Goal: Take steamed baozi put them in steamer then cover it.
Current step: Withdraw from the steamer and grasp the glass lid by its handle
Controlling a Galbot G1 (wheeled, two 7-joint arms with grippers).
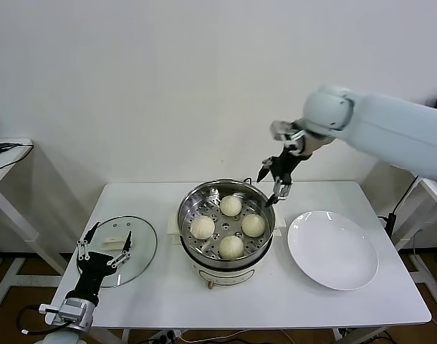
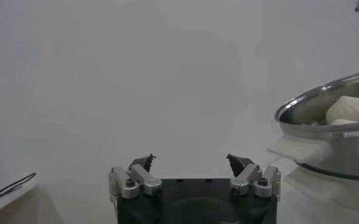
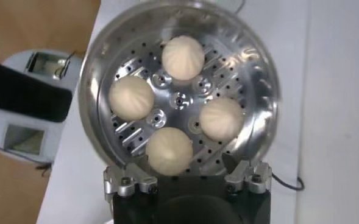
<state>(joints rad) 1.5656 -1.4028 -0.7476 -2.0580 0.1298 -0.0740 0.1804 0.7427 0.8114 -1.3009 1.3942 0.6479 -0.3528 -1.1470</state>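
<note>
The robot's left gripper needs to next go down to the white handle (image 1: 112,244) of the glass lid and close there, because the lid must cover the steamer.
Several off-white baozi (image 1: 231,206) lie on the perforated tray inside the steel steamer (image 1: 197,197) at the table's middle. My right gripper (image 1: 265,190) hangs open and empty above the steamer's back right rim. Its wrist view looks straight down on the steamer (image 3: 264,73) and the baozi (image 3: 183,56), with the open right gripper (image 3: 182,167) above the nearest bun. My left gripper (image 1: 112,231) is open and empty, well above the glass lid (image 1: 143,247) at the table's left. In its wrist view the left gripper (image 2: 190,159) is open, with the steamer (image 2: 331,143) off to one side.
An empty white plate (image 1: 333,249) lies to the right of the steamer. The lid's white handle (image 1: 112,242) sits below my left fingers. A side table (image 1: 3,154) stands at the far left.
</note>
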